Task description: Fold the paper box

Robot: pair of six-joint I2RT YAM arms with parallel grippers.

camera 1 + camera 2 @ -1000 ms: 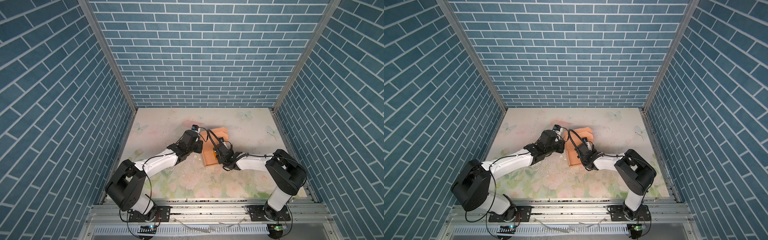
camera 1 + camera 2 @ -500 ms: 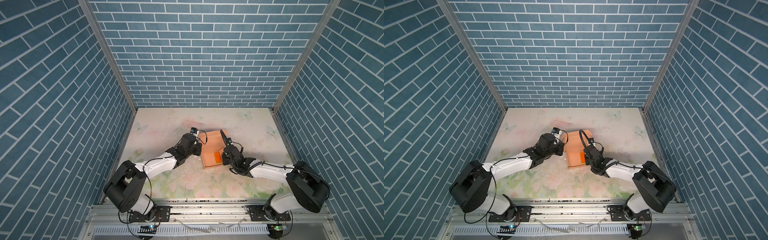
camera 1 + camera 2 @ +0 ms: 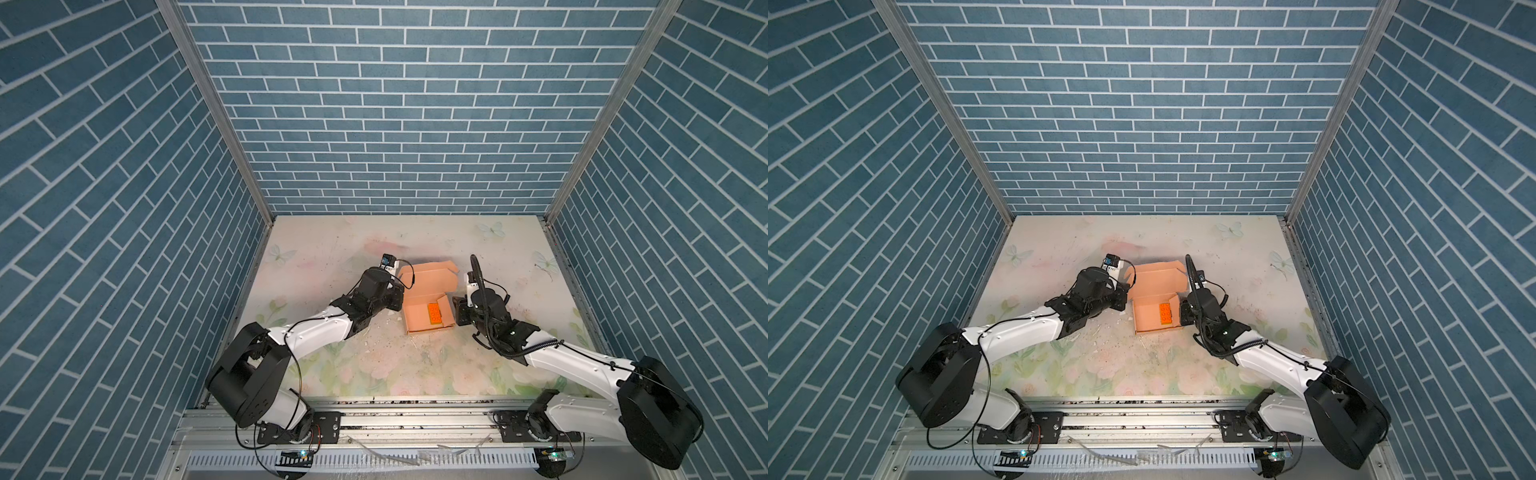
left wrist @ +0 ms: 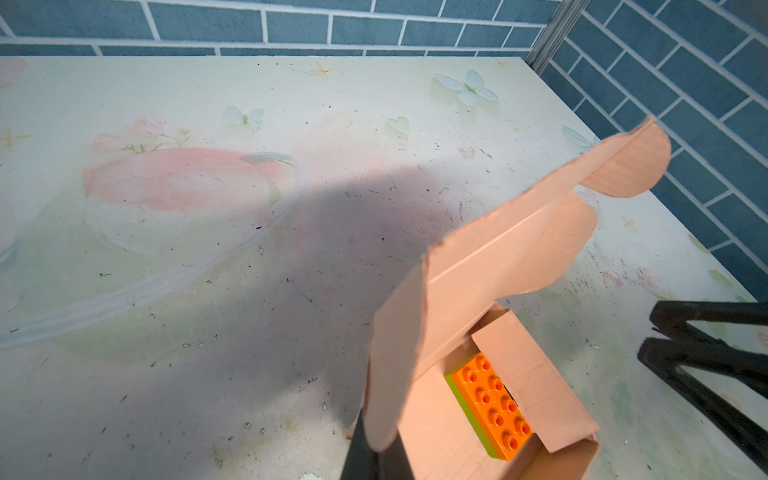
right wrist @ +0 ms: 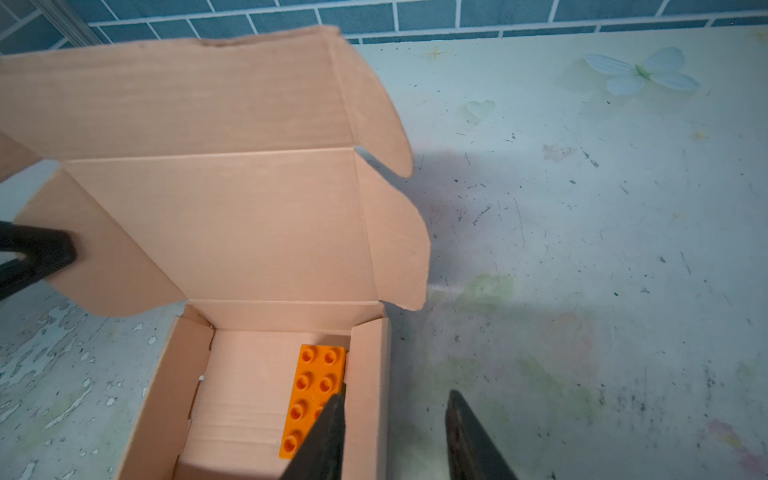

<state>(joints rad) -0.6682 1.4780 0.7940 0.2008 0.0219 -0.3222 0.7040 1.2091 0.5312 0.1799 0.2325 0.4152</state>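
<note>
The inner panel of the box's side next to the orange brick leans into the box, so next my right gripper pinches panel and side together (image 5: 384,404) before it shuts the box's lid.
The paper box (image 3: 419,318) (image 3: 1147,318) sits mid-table in both top views, peach-tan, its tray formed and its lid (image 5: 232,224) (image 4: 478,266) standing open at the far side. An orange studded brick (image 3: 435,314) (image 3: 1166,314) (image 4: 494,407) (image 5: 316,374) lies inside, against the right wall. My left gripper (image 3: 398,297) (image 4: 374,457) (image 5: 37,253) is shut on the lid's left side flap. My right gripper (image 3: 458,311) (image 5: 395,399) is open and holds nothing. It straddles the box's right wall, one finger over the brick, one outside.
Blue brick-pattern walls close in the floral tabletop (image 3: 374,365) on three sides. Small white scraps (image 3: 390,322) lie near the box's front left corner. A metal rail (image 3: 395,415) runs along the near edge.
My right gripper has opened and drawn back from over the box to its right wall, leaving the brick lying in the tray. The left gripper keeps its hold on the flap.
</note>
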